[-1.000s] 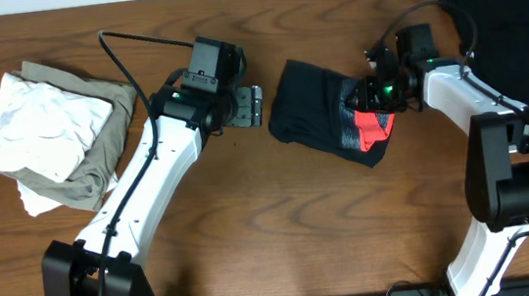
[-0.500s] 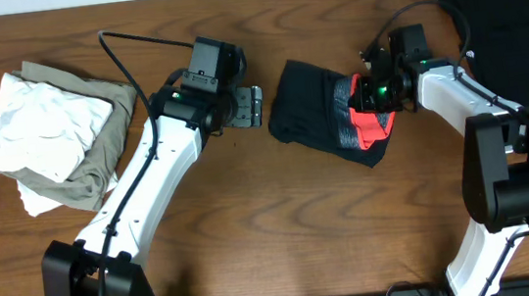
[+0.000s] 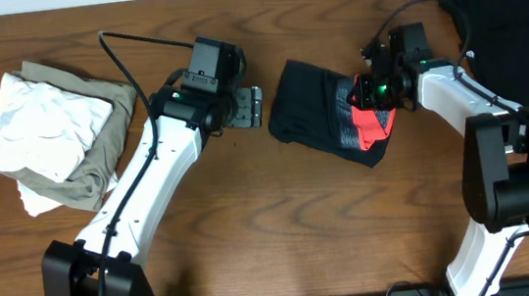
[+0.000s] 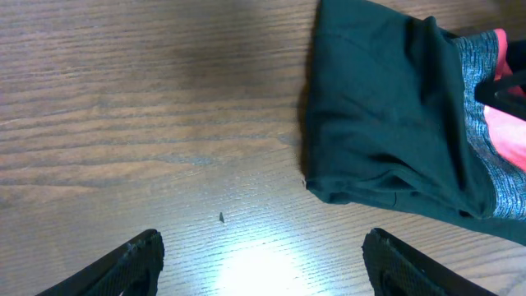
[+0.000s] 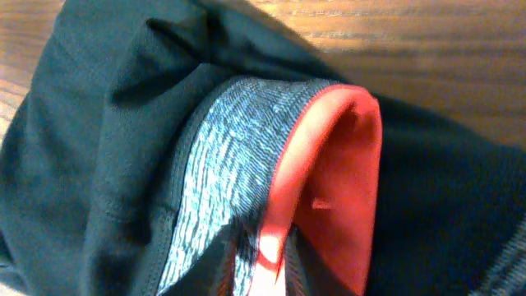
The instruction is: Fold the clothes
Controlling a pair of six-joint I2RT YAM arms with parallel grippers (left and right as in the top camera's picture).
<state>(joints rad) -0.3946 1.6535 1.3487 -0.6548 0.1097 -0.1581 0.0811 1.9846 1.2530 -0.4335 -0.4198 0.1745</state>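
The leggings' waistband bunches up against the folded legs. My right gripper will take a new grip on the waistband's coral edge (image 5: 294,164) and pull it out straight.
The clothes in play are dark leggings (image 3: 310,114), folded into a bundle at the table's middle, their grey-and-coral waistband (image 3: 369,125) on the right side. My right gripper (image 3: 371,90) is at that waistband. In the right wrist view its fingers (image 5: 267,256) pinch the coral edge of the band (image 5: 329,164), the jaws nearly together. My left gripper (image 3: 253,105) hovers just left of the bundle, open wide and empty. In the left wrist view its fingertips (image 4: 263,255) frame bare wood, with the leggings (image 4: 378,123) ahead to the right.
More black clothes (image 3: 502,15) lie spread at the back right corner, under the right arm. A crumpled white and olive pile (image 3: 51,136) sits at the far left. Bare wood runs along the front of the table (image 3: 304,242).
My right gripper has shifted slightly left onto the waistband and closed on its coral edge. The left arm has not moved.
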